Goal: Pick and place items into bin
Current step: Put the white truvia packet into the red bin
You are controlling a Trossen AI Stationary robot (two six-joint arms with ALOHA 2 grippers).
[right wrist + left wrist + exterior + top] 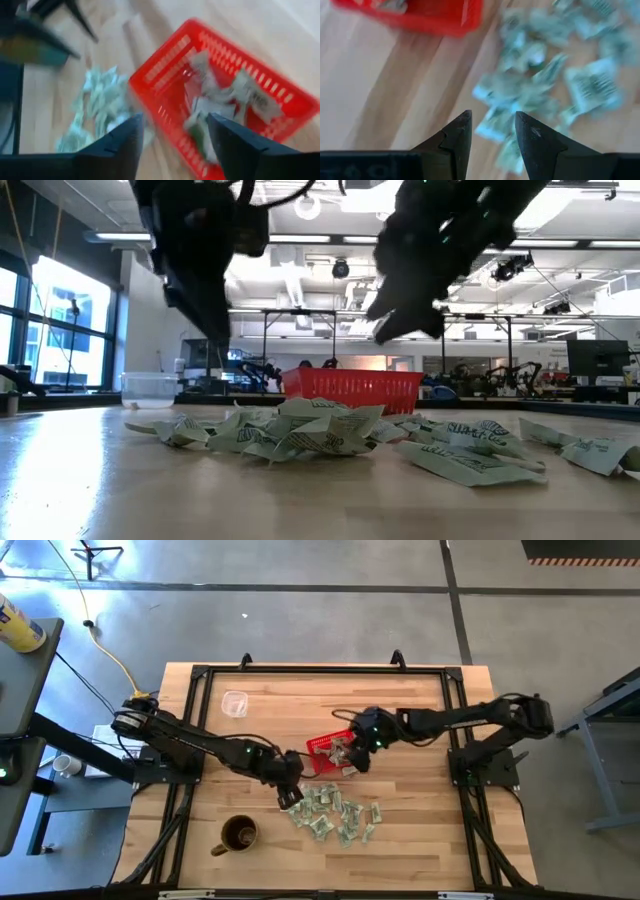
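A packet is lying just outside the near edge of the red basket, so my right gripper will lower beside the basket, pinch that packet (pixel 349 771) and lift it in.
The red basket (pixel 321 745) stands on the table's middle and holds several pale green-and-white packets (pixel 225 95). It also shows in the low view (pixel 350 390). A pile of loose packets (pixel 335 812) lies on the wood just near of the basket. My left gripper (pixel 292 797) is open and empty, above the pile's left end; the left wrist view (pixel 492 127) shows packets (pixel 545 75) beyond its fingers. My right gripper (pixel 352 765) is open over the basket's near right edge (pixel 165 75), and nothing shows held between its fingers.
A brown mug (pixel 238 834) stands near the table's front left. A clear plastic cup (pixel 235 703) stands at the far left. The black frame rails (pixel 320 670) run along the table's edges. Bare wood lies to the right of the pile.
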